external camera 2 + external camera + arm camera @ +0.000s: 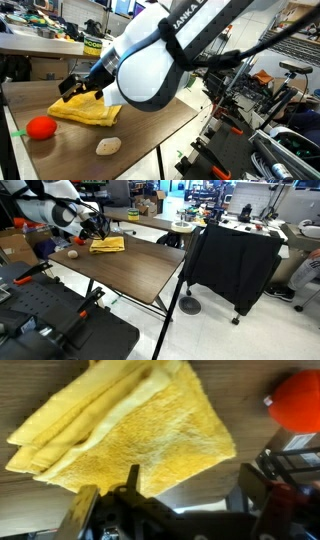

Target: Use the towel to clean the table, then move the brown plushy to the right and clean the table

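The brown plushy should move to clear the table, so my gripper needs to close around the middle of the brown plushy [72,254] beside the yellow towel.
The yellow towel [108,244] [85,110] lies rumpled and partly folded near one end of the dark wood table [140,275] [155,125]. In the wrist view the towel [130,430] fills the upper left, with bare table [190,485] below it. My gripper [170,495] [75,87] hovers just over the towel's near edge, open, with nothing between its fingers [85,508]. The small tan brown plushy [108,146] [72,254] rests on the table beside the towel, apart from it and from the gripper.
A red-orange ball [40,127] [298,400] sits on the table close to the towel. A black-draped frame on wheels [235,260] stands past the table's right end. The floor beside it is mostly bare and pale, and a cluttered bench [40,40] is behind.
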